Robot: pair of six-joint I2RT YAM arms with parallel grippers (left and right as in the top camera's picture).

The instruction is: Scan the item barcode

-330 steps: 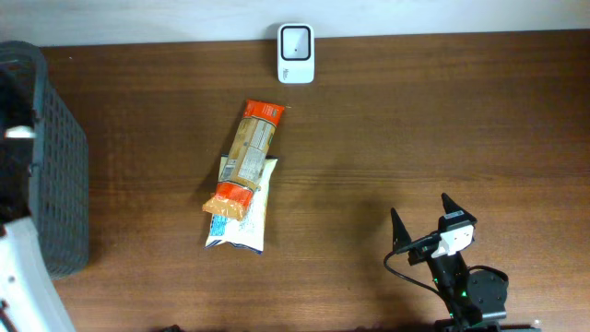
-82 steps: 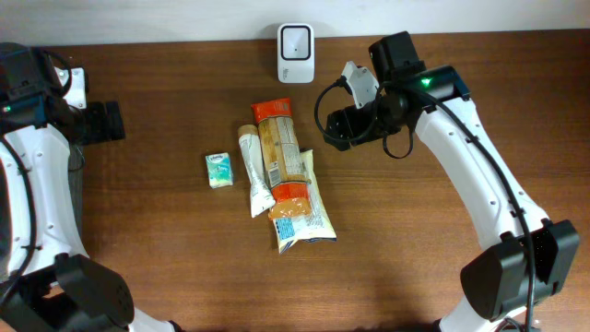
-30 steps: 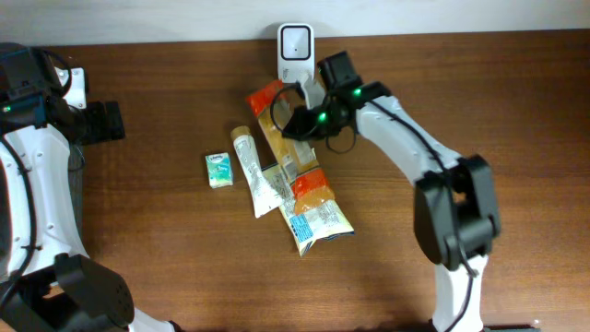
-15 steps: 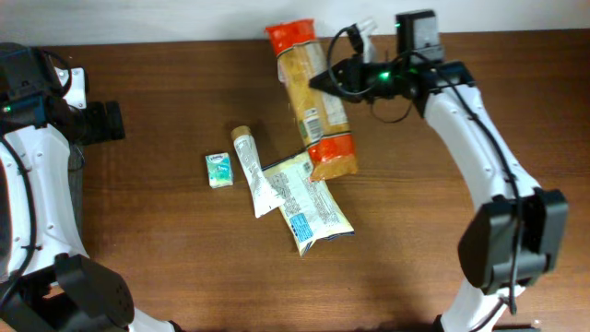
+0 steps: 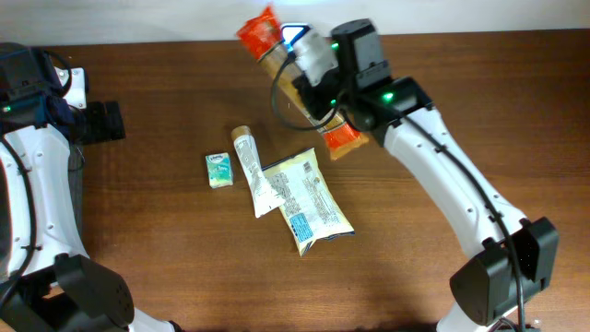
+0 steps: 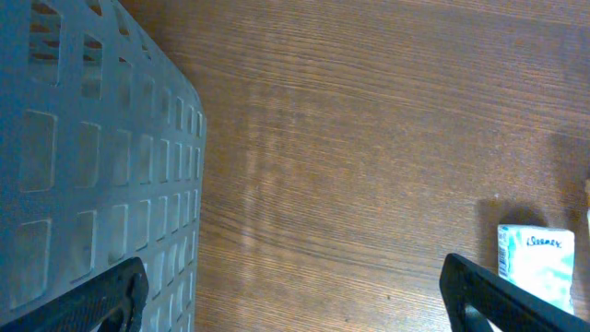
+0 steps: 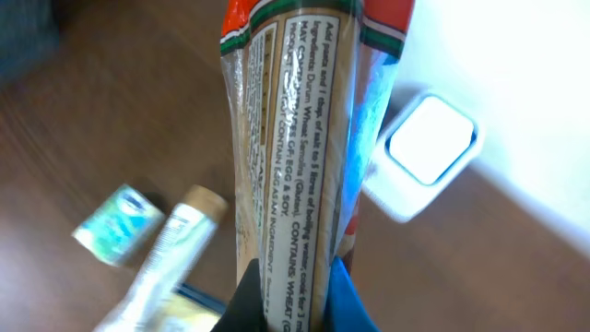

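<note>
The long pasta packet will go down from my right gripper onto the bare wood [image 5: 469, 168] well beyond the white-and-yellow pouch, away from the tube.
My right gripper [image 5: 310, 92] is shut on a long pasta packet [image 5: 258, 32] with orange ends, held up off the table and tilted, its upper end over the white scanner [image 5: 297, 33] at the back edge. The right wrist view shows the packet [image 7: 295, 138] clamped between my fingers [image 7: 293, 297], its printed ingredients panel facing the camera and the scanner [image 7: 426, 152] just behind to the right. No barcode shows on that face. At the far left my left gripper [image 5: 109, 122] stands open over bare wood [image 6: 295, 295].
A small tissue pack [image 5: 218, 170], a tube [image 5: 251, 175] and a white-and-yellow pouch [image 5: 309, 198] lie mid-table. The tissue pack [image 6: 535, 263] also shows beside my left fingertip. A dark plastic basket [image 6: 83, 138] stands at the left edge.
The right arm has swung left and tilted the packet, so its upper orange end now lies over the scanner. The left arm has stayed still.
</note>
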